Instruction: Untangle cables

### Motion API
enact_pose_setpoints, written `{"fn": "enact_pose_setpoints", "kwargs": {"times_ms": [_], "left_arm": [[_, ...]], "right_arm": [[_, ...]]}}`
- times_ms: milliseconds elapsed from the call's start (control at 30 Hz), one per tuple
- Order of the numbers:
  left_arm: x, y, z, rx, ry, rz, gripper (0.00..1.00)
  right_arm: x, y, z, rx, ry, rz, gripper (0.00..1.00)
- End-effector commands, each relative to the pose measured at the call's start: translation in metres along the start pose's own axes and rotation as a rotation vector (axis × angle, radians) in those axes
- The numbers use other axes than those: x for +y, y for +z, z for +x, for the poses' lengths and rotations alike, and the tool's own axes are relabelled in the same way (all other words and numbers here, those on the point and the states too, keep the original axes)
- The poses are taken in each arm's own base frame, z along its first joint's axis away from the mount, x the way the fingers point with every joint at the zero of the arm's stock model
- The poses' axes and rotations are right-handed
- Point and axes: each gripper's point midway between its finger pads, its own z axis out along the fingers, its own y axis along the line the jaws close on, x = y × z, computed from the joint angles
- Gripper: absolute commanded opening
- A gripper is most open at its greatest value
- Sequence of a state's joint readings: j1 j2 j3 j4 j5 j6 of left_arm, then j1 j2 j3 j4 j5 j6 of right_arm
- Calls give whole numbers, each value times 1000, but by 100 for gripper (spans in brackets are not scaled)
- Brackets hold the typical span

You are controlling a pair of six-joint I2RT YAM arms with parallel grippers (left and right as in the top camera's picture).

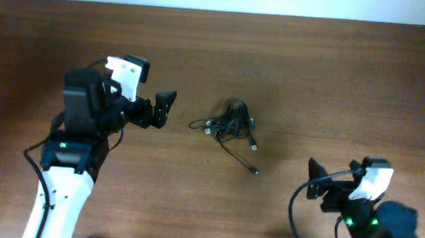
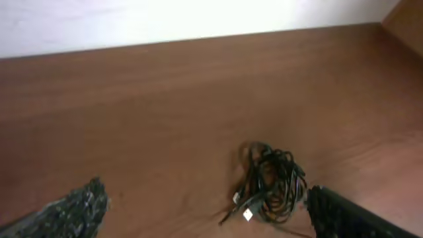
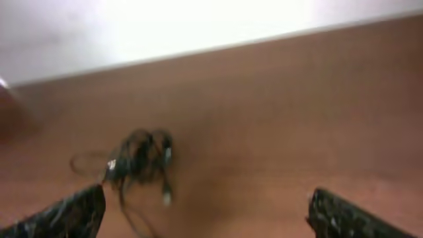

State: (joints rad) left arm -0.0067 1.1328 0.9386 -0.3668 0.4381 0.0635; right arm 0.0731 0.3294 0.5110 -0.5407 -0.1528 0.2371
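Note:
The clump's protruding strand (image 1: 196, 123) (image 2: 228, 215) beside the small white plugs is the next place for my left gripper to go to and close.
The cables (image 1: 231, 125) lie as one knotted black clump in the middle of the wooden table, with loose strands and small plugs trailing toward the front right. My left gripper (image 1: 157, 108) is open and empty, left of the clump with a gap between them. In the left wrist view the clump (image 2: 269, 186) sits just beyond the open fingers (image 2: 205, 215), nearer the right one. My right gripper (image 1: 317, 180) is open and empty, to the front right of the clump. In the right wrist view the clump (image 3: 140, 158) lies ahead, beyond the left finger of the open jaws (image 3: 205, 211).
The brown wooden table (image 1: 339, 84) ends at a white wall along its far edge. The black and white arms stand at the front left (image 1: 64, 183) and front right (image 1: 377, 226), each with thick black cables fixed to it.

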Motion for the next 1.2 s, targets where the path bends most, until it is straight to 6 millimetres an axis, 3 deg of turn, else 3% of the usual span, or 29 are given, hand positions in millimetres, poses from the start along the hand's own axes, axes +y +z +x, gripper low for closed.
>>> {"fn": "enact_pose_setpoints", "kwargs": {"times_ms": [0,200,300,367,500,533,667,800,867,1000,1167], "left_arm": [[-1,1,-20,61,-29,14,99],[2,13,-17,308,-26,-12,99],[-23,37,-4,380,67,76,99],[-28,52,-1,386,96,99,99],[-40,83,32,489,209,174,87],[-47,95,48,536,231,206,83],[-64,132,85,616,275,269,64],[-94,150,81,560,251,338,42],[-101,158,77,541,189,324,38],[-79,167,113,662,231,233,31],[-75,165,137,741,307,276,33]], "right_arm": [[16,-7,-38,104,22,-6,99],[29,4,-73,445,82,41,99],[33,37,-80,533,112,23,98],[37,57,-66,611,141,-21,99],[34,67,-58,646,99,-28,99],[34,67,-58,646,99,-28,99],[34,67,-58,648,100,-28,99],[35,68,-57,653,107,-34,99],[37,68,-56,658,121,-45,99],[39,68,-55,667,127,-57,99],[39,68,-54,667,126,-57,99]]}}
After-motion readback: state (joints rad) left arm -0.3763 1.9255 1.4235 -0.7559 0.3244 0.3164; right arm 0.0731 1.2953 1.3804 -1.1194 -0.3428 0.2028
